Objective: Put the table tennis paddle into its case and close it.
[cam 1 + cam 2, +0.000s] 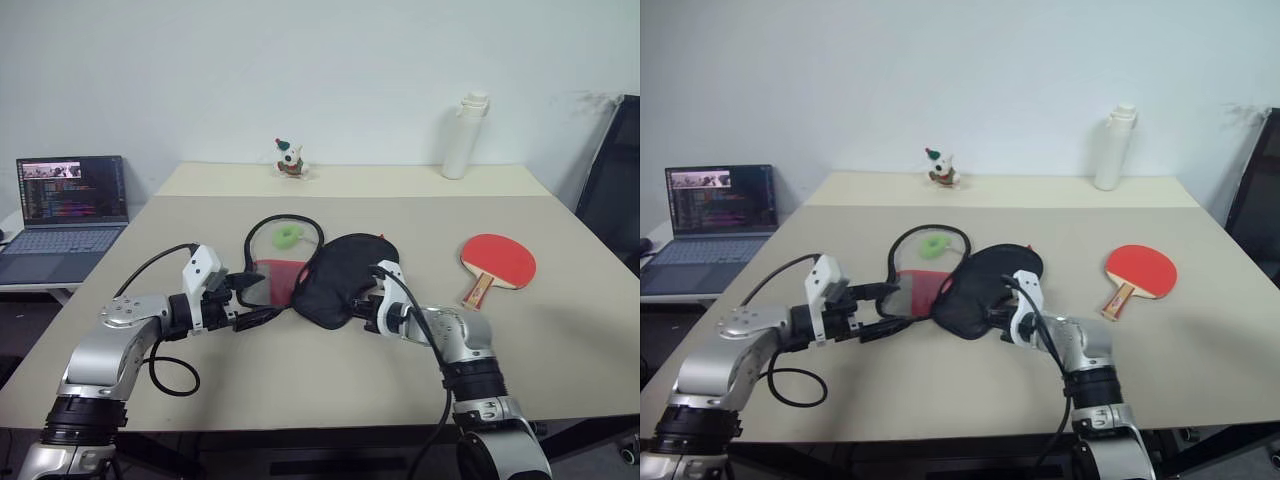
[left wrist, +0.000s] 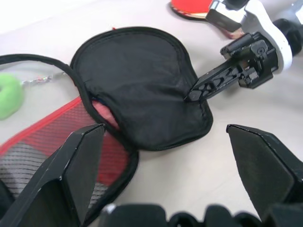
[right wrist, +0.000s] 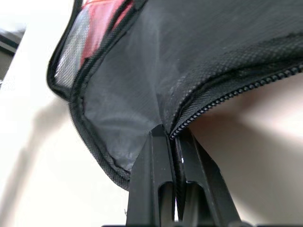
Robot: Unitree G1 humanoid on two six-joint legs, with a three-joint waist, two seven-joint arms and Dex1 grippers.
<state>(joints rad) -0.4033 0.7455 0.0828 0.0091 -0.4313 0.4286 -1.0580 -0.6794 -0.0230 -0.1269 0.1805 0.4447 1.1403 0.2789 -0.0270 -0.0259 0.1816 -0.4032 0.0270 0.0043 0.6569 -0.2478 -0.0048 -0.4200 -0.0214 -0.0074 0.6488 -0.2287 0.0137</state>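
Next, my right gripper releases the case's black flap, now folded over beside the red panel, on the table [image 1: 408,264] next to the paddle's wooden handle.
The case lies unzipped in the middle of the table, its black flap [image 1: 338,282] folded over to the right of the red mesh panel [image 1: 274,278]. My right gripper [image 3: 171,135] is shut on the flap's zipper edge at its near right side, also seen as the right gripper [image 2: 191,96] from the left wrist. My left gripper [image 1: 255,300] stands open just left of the red panel, with nothing between its fingers. The table tennis paddle [image 1: 497,262], red blade and light wooden handle, lies flat to the right, apart from both grippers.
A green ring [image 1: 288,236] on a small chain lies within the rim of the open case. A small toy figure [image 1: 290,160] and a white bottle [image 1: 466,135] stand at the table's far side. An open laptop [image 1: 70,205] is at the left, a black chair [image 1: 612,190] at the right.
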